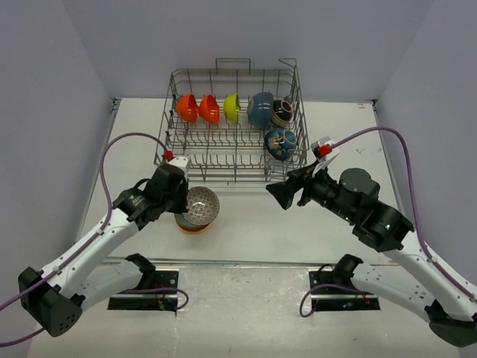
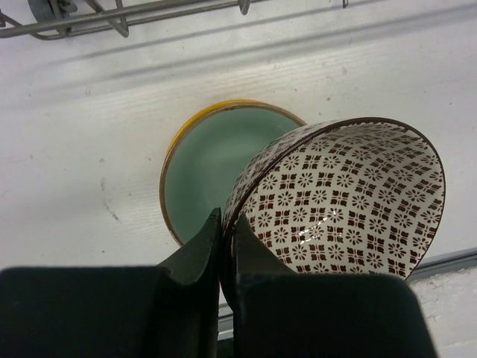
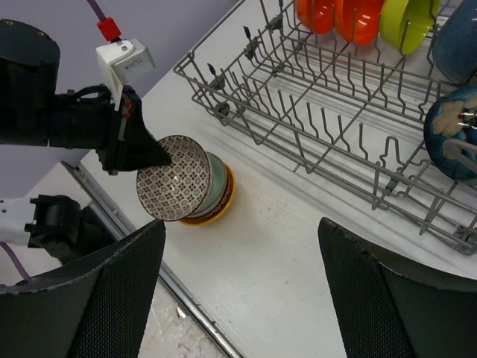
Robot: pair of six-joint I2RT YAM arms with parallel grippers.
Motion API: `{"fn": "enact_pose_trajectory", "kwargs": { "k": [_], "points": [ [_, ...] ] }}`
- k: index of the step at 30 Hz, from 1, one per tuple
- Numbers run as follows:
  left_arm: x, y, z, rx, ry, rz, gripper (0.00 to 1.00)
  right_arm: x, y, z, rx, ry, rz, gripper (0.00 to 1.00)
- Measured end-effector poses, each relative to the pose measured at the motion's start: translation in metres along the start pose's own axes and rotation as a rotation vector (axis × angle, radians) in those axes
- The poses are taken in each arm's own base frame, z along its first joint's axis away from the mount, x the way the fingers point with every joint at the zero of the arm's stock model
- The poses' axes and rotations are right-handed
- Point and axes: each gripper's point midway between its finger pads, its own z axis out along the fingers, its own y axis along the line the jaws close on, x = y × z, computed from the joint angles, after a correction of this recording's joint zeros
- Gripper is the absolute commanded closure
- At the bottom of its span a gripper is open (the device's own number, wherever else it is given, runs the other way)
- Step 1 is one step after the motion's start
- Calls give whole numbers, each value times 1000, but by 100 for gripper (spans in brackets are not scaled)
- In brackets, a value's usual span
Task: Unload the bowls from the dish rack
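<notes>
The brown-and-white patterned bowl, now held tilted just above the stack, is to go inside the mint bowl on top of the stack (image 1: 195, 212) (image 2: 240, 180). Next, my left gripper lets go of it there.
The grey wire dish rack (image 1: 235, 71) stands at the back of the table and holds orange (image 1: 186, 107), red (image 1: 209, 108), yellow-green (image 1: 232, 107), blue (image 1: 260, 108), black-and-cream (image 1: 281, 112) and dark teal patterned (image 1: 279, 143) bowls. My left gripper (image 2: 227, 220) is shut on the rim of a brown-and-white patterned bowl (image 2: 343, 194), held tilted just above a stack topped by a mint bowl (image 2: 209, 164) with a yellow bowl at the bottom. The stack (image 3: 222, 195) sits in front of the rack. My right gripper (image 3: 242, 222) is open and empty, over the table right of the stack.
The rack's front edge (image 2: 112, 15) lies just beyond the stack. A metal rail (image 3: 186, 298) runs along the table's near edge. Purple cables (image 1: 119, 145) loop from both wrists. Walls close in the table on the left, right and back.
</notes>
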Motion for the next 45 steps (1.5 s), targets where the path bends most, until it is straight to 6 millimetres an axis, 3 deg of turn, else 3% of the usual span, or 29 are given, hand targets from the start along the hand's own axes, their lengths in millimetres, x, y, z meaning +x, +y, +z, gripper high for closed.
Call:
{"fn": "enact_pose_trajectory", "kwargs": {
  "k": [6, 14, 21, 34, 41, 45],
  "points": [
    [-6, -5, 8, 10, -43, -54, 100, 2, -1, 2, 2, 8, 0, 14],
    [1, 9, 18, -61, -48, -154, 100, 6, -2, 5, 8, 28, 0, 12],
    [23, 24, 25, -122, -45, -314, 100, 7, -2, 5, 9, 29, -5, 11],
    [32, 28, 28, -138, -43, -407, 81, 9, -3, 7, 11, 37, -9, 10],
    [31, 21, 26, -93, -49, -440, 54, 12, -4, 11, 15, 52, -11, 10],
    [29, 18, 23, -69, -60, -454, 57, 14, -5, 13, 18, 60, -11, 10]
  ]
}}
